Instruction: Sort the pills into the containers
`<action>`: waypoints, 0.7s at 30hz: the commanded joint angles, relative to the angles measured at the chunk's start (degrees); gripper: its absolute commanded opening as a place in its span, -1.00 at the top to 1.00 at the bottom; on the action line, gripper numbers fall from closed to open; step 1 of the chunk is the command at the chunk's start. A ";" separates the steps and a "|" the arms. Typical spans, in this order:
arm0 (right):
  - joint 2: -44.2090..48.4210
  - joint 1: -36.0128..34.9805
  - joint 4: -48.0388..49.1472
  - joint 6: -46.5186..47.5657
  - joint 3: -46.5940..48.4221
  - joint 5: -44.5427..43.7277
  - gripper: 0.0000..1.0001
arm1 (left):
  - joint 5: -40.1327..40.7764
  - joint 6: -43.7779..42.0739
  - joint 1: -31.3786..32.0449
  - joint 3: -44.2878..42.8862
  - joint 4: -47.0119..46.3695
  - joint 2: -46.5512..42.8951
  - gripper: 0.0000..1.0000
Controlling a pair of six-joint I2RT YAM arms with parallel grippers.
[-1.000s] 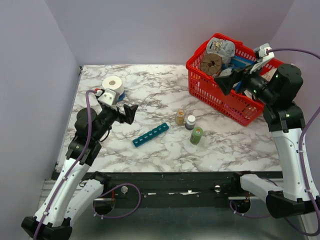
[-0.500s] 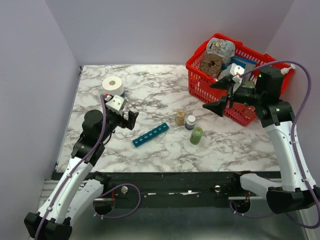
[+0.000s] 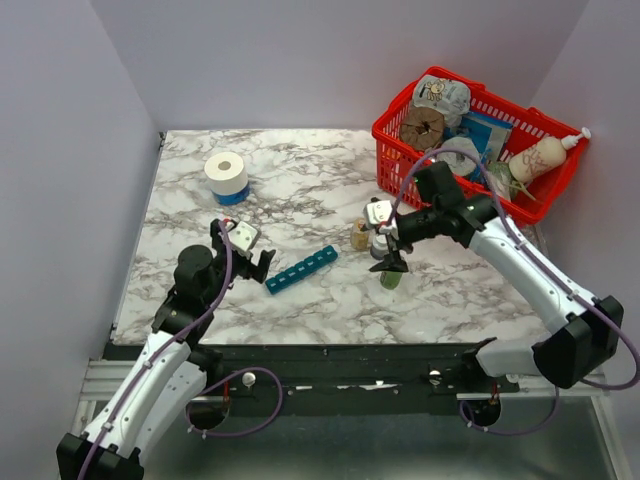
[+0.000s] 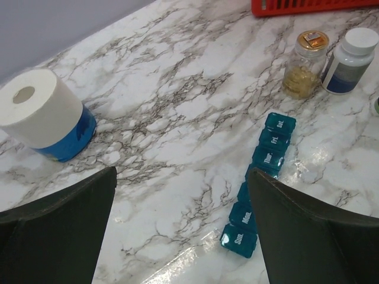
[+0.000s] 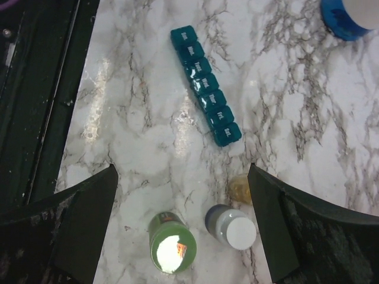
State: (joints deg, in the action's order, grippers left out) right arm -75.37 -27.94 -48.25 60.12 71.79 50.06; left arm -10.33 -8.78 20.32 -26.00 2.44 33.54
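The robot's right gripper will next move to the teal pill organiser and close across its Thursday compartment (image 3: pixel 310 266) (image 5: pixel 212 100), between the Wednesday and Friday ones.
The containers are one teal pill organiser (image 3: pixel 301 269) (image 4: pixel 273 142) (image 5: pixel 206 86) lying slantwise on the marble table, all lids shut. No loose pills are in view. My left gripper (image 3: pixel 240 250) (image 4: pixel 182 177) hangs open just left of the organiser, and its near end lies by the right finger. My right gripper (image 3: pixel 388 248) (image 5: pixel 182 171) is open and points down over three bottles: a green one (image 3: pixel 392 277) (image 5: pixel 172 251), a white-capped one (image 5: pixel 232 228) (image 4: pixel 350 53) and an amber one (image 3: pixel 359 235) (image 5: pixel 240 189) (image 4: pixel 304 56). Neither gripper touches anything.
A red mesh basket (image 3: pixel 465 215) full of goods stands at the back right. A toilet roll on a blue base (image 3: pixel 226 175) (image 4: pixel 41 109) stands at the back left. Purple walls close in the table on three sides.
My right arm has swung from over the basket down and left to above the bottles. My left gripper has come down toward the table. Both stay open.
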 commanded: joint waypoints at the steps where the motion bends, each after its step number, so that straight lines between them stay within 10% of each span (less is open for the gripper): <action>1: -4.16 -6.32 2.10 5.53 -1.83 -5.49 -0.99 | 1.09 -2.47 -0.19 2.27 -6.04 -2.95 -0.97; 7: -13.30 -11.86 5.44 10.36 2.11 -6.99 -0.99 | 18.05 -2.83 -0.19 3.40 -6.30 -7.87 -0.97; 21: -34.22 -19.95 14.58 16.17 11.88 -19.91 -0.99 | 23.42 -7.13 -0.19 5.17 -4.37 -15.60 -0.97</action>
State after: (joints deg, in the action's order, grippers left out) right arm -106.45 -47.42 -37.56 73.82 81.34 34.83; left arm 6.00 -14.41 20.32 -22.24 -0.97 21.45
